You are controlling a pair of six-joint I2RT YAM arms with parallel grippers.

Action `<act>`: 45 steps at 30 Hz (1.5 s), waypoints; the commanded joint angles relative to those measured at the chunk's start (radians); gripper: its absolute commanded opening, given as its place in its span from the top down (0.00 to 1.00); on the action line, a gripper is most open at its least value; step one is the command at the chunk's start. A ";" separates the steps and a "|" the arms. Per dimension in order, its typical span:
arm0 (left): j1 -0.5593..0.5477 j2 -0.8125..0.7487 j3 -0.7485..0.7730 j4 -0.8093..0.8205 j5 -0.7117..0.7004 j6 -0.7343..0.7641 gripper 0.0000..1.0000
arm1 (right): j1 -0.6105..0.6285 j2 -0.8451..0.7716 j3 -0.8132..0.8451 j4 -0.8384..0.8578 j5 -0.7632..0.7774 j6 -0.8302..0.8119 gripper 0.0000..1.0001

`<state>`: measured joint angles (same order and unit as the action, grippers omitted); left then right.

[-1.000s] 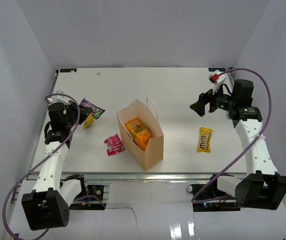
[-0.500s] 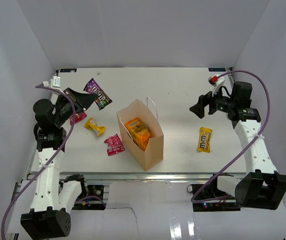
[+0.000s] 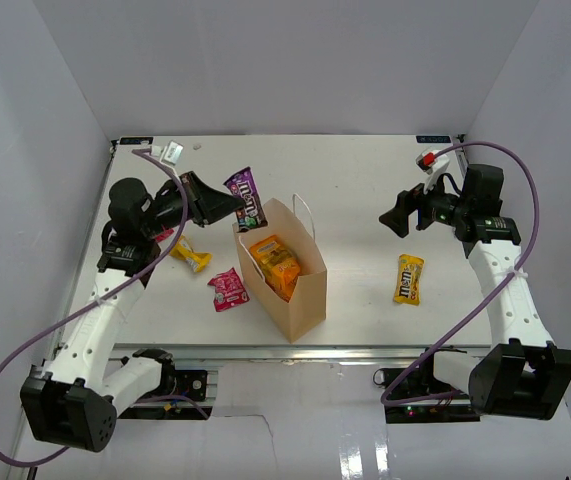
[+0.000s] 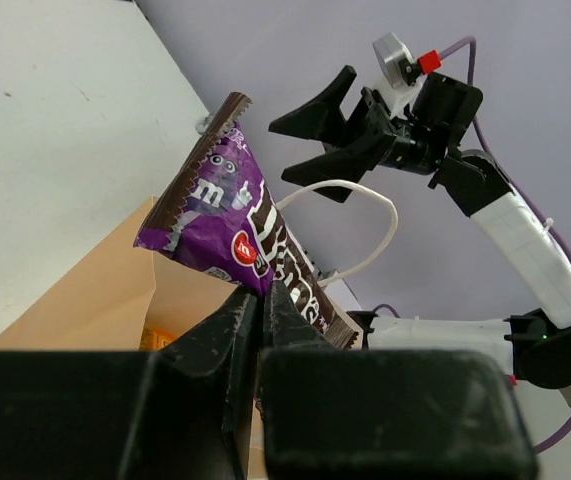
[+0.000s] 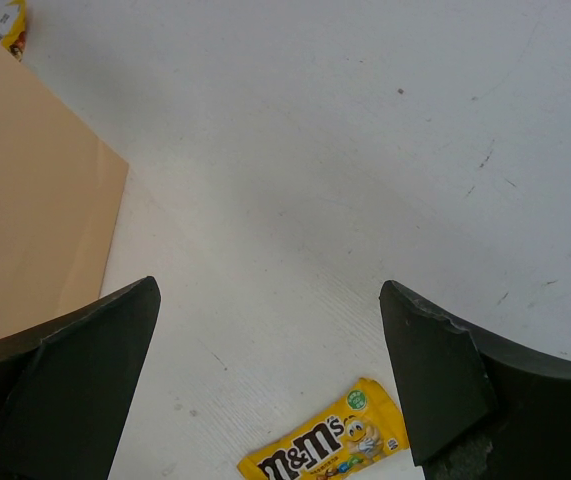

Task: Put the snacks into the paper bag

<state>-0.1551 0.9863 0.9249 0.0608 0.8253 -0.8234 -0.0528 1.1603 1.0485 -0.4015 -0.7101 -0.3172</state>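
Next, I need to move my right gripper down to the yellow M&M's pack and close it on the pack's middle (image 3: 409,278) (image 5: 325,440), across its printed name.
My left gripper (image 3: 227,205) is shut on the dark purple-black pack (image 3: 246,198) and holds it in the air at the far left top edge of the paper bag (image 3: 305,296); the left wrist view shows the pack (image 4: 227,222) pinched over the bag's open mouth (image 4: 95,300). A large orange bag (image 3: 274,264) lies inside the paper bag. The small pink-red pack (image 3: 228,288) and a yellow candy packet (image 3: 190,254) lie on the table left of the bag. The yellow M&M's pack (image 3: 408,277) lies to the right. My right gripper (image 3: 397,215) is open and empty above it (image 5: 327,447).
The bag's white string handle (image 3: 305,213) arcs above its far rim. White walls close in the table on the left, right and back. The table's front edge runs just beyond the bag's near corner.
My left gripper lifted the dark purple-black pack off the table and carried it right to the bag's edge. The yellow candy packet came further into view. The right arm stayed put.
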 commanded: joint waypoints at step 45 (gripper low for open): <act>-0.081 -0.457 -0.371 -0.423 -0.756 0.043 0.02 | -0.013 0.440 -0.123 -0.247 0.590 0.346 0.42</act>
<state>-0.2340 0.5461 0.5640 -0.3538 0.0902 -0.7433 -0.0635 1.5776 0.9253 -0.6849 -0.1139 0.0032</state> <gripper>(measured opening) 0.979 0.597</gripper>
